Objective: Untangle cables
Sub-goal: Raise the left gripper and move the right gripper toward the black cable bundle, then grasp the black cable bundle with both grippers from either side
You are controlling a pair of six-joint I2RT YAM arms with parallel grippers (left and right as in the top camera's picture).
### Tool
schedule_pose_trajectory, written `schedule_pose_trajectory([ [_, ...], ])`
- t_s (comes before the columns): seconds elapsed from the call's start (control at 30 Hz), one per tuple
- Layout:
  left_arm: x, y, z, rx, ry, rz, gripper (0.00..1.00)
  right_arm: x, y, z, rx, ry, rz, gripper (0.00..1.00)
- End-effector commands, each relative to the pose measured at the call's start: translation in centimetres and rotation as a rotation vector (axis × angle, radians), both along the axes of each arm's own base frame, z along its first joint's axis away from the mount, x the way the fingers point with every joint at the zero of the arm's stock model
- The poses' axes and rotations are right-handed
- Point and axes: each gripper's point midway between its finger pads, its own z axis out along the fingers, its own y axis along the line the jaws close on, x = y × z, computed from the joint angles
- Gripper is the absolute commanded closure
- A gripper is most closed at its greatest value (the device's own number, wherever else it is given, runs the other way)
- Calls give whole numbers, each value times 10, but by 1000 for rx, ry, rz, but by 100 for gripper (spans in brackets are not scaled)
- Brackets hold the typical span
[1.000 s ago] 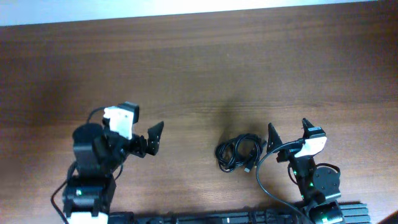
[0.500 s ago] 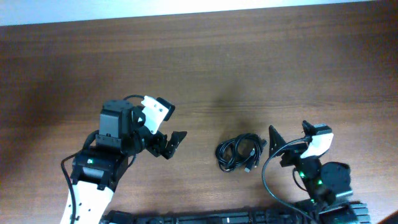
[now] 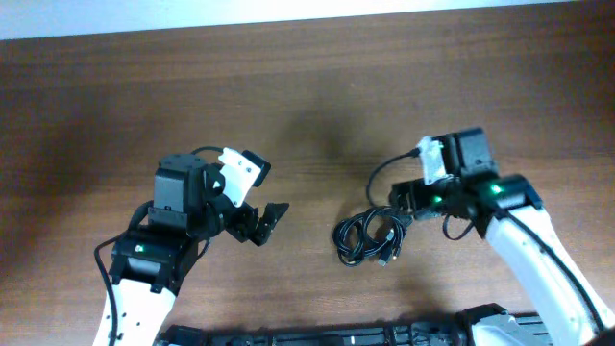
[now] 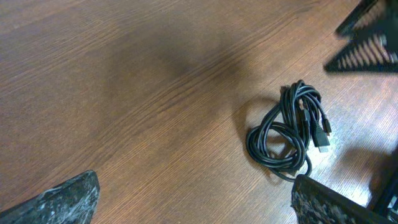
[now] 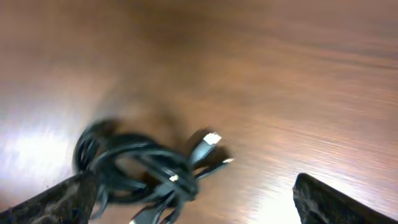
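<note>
The round loops (image 3: 342,238) (image 4: 256,144) of the black cables, at the end of the heap farthest from my right gripper, will be grasped by my left gripper.
The cables (image 3: 370,237) lie as one bunch of thin black loops with small plug ends on the wooden table (image 3: 307,96), right of centre. My left gripper (image 3: 261,223) hovers left of the bunch, open and empty. In the left wrist view the cables (image 4: 286,134) lie ahead and to the right of that gripper (image 4: 196,202). My right gripper (image 3: 408,204) hangs at the bunch's upper right edge, open and holding nothing. The right wrist view is blurred: the cables (image 5: 137,165) sit by the left fingertip of the open gripper (image 5: 196,202), with plug tips pointing right.
The arms' dark base rail (image 3: 336,336) runs along the near table edge. A pale strip (image 3: 384,8) shows beyond the far edge. The right gripper's ribbed fingers (image 4: 367,43) show at the top right of the left wrist view.
The right arm has reached forward at the cables' upper right side, its gripper turning left toward them. The left arm moved toward the centre a second ago, then held still. The cables have not moved.
</note>
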Motion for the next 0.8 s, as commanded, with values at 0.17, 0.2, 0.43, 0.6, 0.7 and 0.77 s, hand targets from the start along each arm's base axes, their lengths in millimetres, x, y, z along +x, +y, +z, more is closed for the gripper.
schedule_pose_trajectory([
  [0.17, 5, -4, 13, -7, -54, -23, 1, -25, 49, 10, 195, -52, 474, 2],
  [0.2, 5, -4, 13, -7, -54, -23, 1, -26, 49, 6, 191, -48, 486, 3],
  [0.43, 6, -4, 14, -9, -60, -23, 1, -21, 43, -46, 151, 61, 470, 4],
  [0.6, 8, -5, 16, -11, -70, -23, 1, -26, 37, -80, 117, 164, 511, 14],
  [0.7, 8, -5, 16, -11, -71, -23, 1, -27, 37, -90, 119, 197, 508, 75],
  [0.77, 8, -5, 16, -11, -71, -22, 1, -26, 37, -89, 119, 193, 508, 91],
])
